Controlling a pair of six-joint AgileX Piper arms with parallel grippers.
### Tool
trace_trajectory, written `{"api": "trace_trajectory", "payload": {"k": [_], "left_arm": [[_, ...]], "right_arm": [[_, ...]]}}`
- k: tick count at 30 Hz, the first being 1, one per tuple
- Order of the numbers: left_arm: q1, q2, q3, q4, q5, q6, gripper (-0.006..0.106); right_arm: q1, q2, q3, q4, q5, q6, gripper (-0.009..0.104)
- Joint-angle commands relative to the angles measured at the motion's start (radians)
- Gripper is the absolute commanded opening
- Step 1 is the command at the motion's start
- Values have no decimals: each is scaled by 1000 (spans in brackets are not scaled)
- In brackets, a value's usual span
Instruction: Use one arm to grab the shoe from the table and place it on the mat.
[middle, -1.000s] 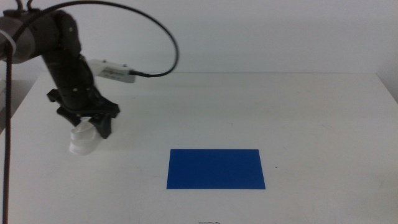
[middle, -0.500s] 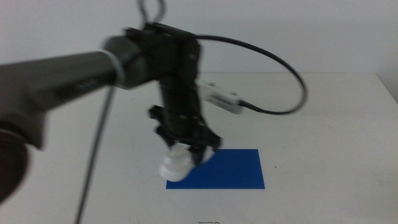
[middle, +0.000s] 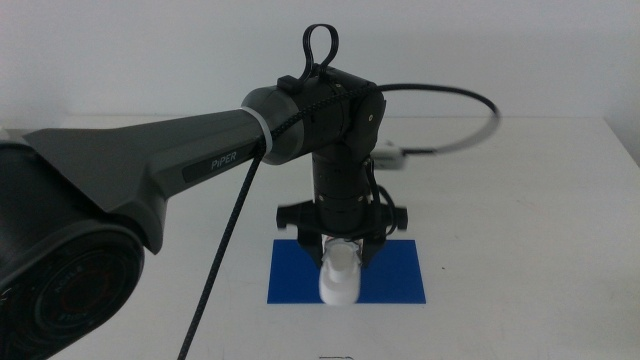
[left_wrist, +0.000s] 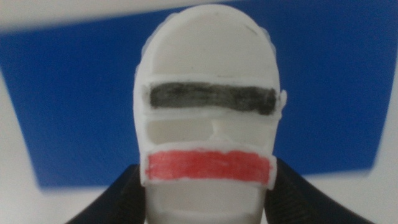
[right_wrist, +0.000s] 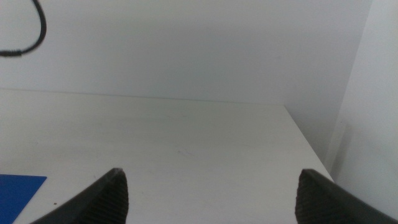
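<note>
Next, I set the white shoe down around the middle of the deep-blue mat (middle: 336, 263) (left_wrist: 214, 118) with my left gripper.
The dark left arm (middle: 200, 160) reaches in from the left, over the white table (middle: 520, 200). Its gripper (middle: 340, 250) is shut on the small white shoe (middle: 339, 282) and holds it over the deep-blue mat (middle: 395, 275). I cannot tell whether the sole touches the mat. In the left wrist view the shoe (left_wrist: 208, 124) fills the middle between the two dark jaws, showing one dark strap and one red strap, with the mat (left_wrist: 336, 93) behind it. The right gripper (right_wrist: 208, 193) is open and empty at the table's right side, out of the middle view.
A black cable (middle: 450, 95) loops from the left arm's wrist over the table's back. A grey wall rises behind the table. The right wrist view shows the table's far right corner (right_wrist: 286, 109) and a corner of the mat (right_wrist: 18, 186).
The left arm has carried the shoe from the table's left side rightward to above the mat. The shoe now hangs over the mat's middle rather than its left edge.
</note>
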Motion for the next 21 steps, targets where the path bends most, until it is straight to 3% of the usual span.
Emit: {"api": "trace_trajectory", "payload": {"k": [1,5,8,13,19,21], "left_arm": [[-2,-65,-31,-36,36,-371,-1],[-2,-65,-31,-31,36,-816,-1],[-2,-65,-31,3,36,-1044,-1],[-2,-65,-31,49,35,-1215,-1],[-2,-65,-31,50,-24,-1580,-1],[-2,-65,-31,61,-24,-1579,-1]], "right_arm": [[2,-19,-19,-9,-76,-4,94],[2,-19,-19,-9,-76,-4,94],[2,-19,-19,-9,-76,-4,94],[2,-19,-19,-9,-76,-4,94],[2,-19,-19,-9,-76,-4,94],[2,-19,-19,-9,-76,-4,94]]}}
